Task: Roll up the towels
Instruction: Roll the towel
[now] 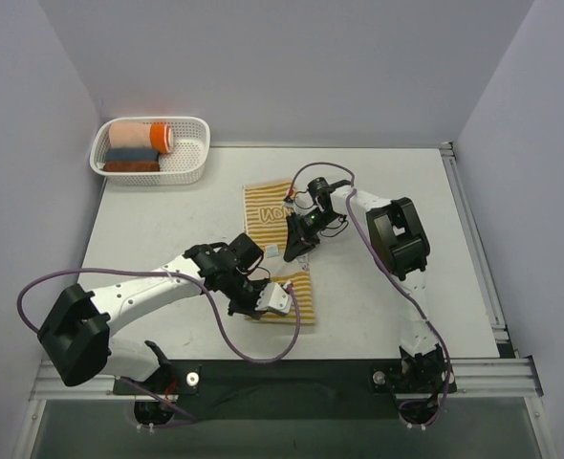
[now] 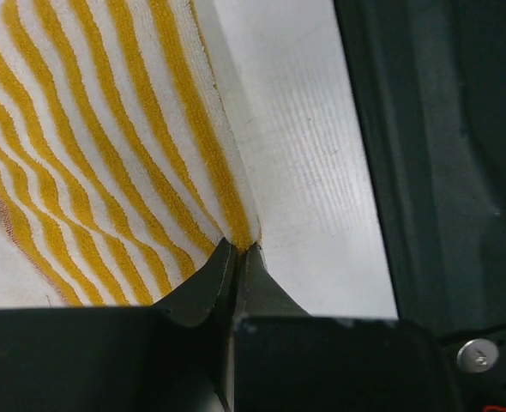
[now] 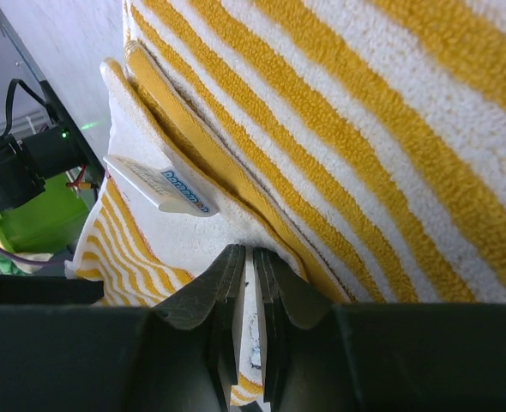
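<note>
I am pinching the towel's white layer beside the care label with my right gripper while my left gripper holds up the towel's striped near end, so next I open the right one and take that end's edge (image 1: 307, 298).
The towel (image 1: 263, 206) has thin yellow-and-white stripes and lies lengthwise in the middle of the table, with a mustard band and white lettering at its far end. My left gripper (image 1: 280, 298) sits at the towel's near end. In the left wrist view the gripper (image 2: 240, 247) is shut on the striped towel (image 2: 107, 129) at its edge. My right gripper (image 1: 293, 254) points down at the towel's middle. In the right wrist view it (image 3: 249, 251) is shut on a raised fold of the towel (image 3: 364, 129), beside a white care label (image 3: 163, 184).
A white basket (image 1: 191, 163) stands at the back left with a peach-and-orange roll (image 1: 141, 136), a grey-blue roll (image 1: 132, 154) and a reddish-brown roll (image 1: 129, 166). The table's dark front rail (image 2: 442, 172) runs along its near edge. Grey walls enclose the table.
</note>
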Robot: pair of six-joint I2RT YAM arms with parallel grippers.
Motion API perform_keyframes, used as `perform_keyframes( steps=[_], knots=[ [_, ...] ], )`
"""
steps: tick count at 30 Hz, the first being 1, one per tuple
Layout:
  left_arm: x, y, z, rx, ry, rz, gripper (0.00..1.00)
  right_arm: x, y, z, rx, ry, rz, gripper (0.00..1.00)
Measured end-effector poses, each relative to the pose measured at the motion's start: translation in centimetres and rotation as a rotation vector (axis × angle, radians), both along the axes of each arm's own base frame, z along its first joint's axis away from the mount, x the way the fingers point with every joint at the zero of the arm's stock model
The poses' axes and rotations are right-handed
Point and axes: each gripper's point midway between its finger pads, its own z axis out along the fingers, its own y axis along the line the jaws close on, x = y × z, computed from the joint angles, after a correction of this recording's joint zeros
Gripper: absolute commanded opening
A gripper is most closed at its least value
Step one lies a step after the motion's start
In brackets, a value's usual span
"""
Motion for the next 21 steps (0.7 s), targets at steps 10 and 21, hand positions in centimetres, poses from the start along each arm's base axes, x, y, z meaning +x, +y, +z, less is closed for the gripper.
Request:
perform_keyframes(
  steps=[10,21],
  knots=[
    [3.2,0.2,3.3,-0.067,0.178,0.200,0.00,-1.0,-0.4,0.0,-0.006,0.019,0.021,0.13],
    [12.0,-0.5,3.0,-0.111,0.282,0.372,0.00,-0.4,-0.4,0.8,-0.013,-0.002,0.027,0.20]
  ],
)
